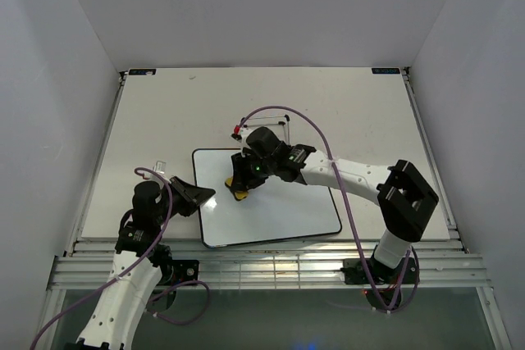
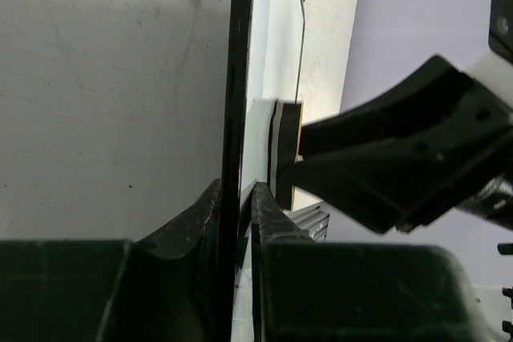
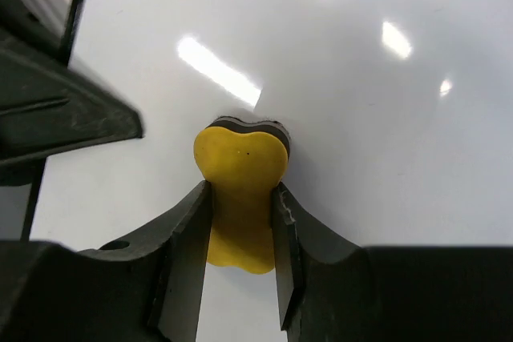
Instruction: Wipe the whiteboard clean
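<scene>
The yellow eraser will go from my right gripper onto the bare table [image 1: 362, 152], between the wire stand and the wall on that gripper's side.
The whiteboard [image 1: 279, 211] is held up off the table by my left gripper, glossy white with a thin black frame. My left gripper [image 1: 205, 196] is shut on its left edge; in the left wrist view the fingers [image 2: 204, 214] straddle the black frame [image 2: 238, 78]. My right gripper [image 1: 242, 186] is over the board's upper left part, shut on a yellow eraser [image 3: 240, 174] whose dark pad rests on the white surface [image 3: 361, 118]. The left wrist view shows the eraser [image 2: 287, 150] edge-on against the board. No writing shows on the bare surface.
A small black wire stand [image 1: 271, 125] with a red piece [image 1: 236, 130] stands just behind the board. White walls enclose the table on three sides.
</scene>
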